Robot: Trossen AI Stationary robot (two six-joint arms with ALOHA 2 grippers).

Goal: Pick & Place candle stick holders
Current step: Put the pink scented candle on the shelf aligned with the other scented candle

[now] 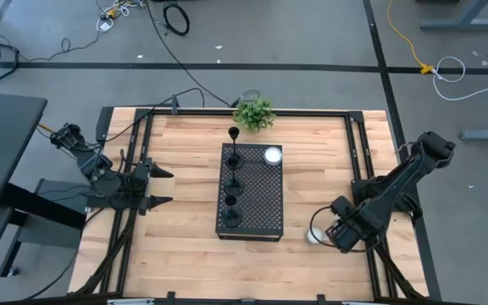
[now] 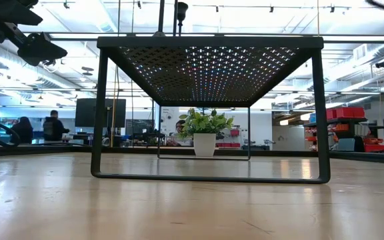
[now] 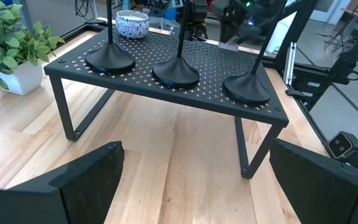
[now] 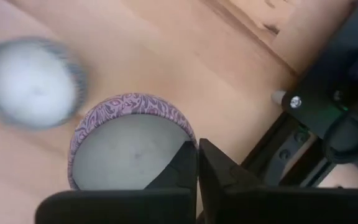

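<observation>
The patterned candle cup, now near the table's front, will be let go by my right gripper on the black perforated stand, just nearer than the white candle [image 1: 268,181].
Three black candle stick holders [image 1: 234,182] stand by their round bases [image 3: 176,73] in a row on the black perforated stand [image 1: 257,203], along its left side. My left gripper [image 1: 161,186] is open and empty to the left of the stand, level with it; it also shows in its wrist view [image 3: 191,174]. My right gripper [image 1: 320,230] is near the table's right front, shut at a small patterned candle cup [image 4: 129,146]. A blurred white round candle [image 4: 33,84] lies beyond the cup. My right gripper has its two fingers closed together at the patterned cup's rim [image 4: 180,127], one finger [image 4: 178,167] over the cup's inside and one outside. They come from above, pointing down. The fingers hide the place of contact; whether the cup is off the table I cannot tell.
A white candle in a patterned cup [image 1: 272,155] sits on the stand's far right corner. A small potted plant [image 1: 254,114] stands at the table's far edge. Black frame rails [image 1: 358,152] run along the table's sides. Bare wood lies on both sides of the stand.
</observation>
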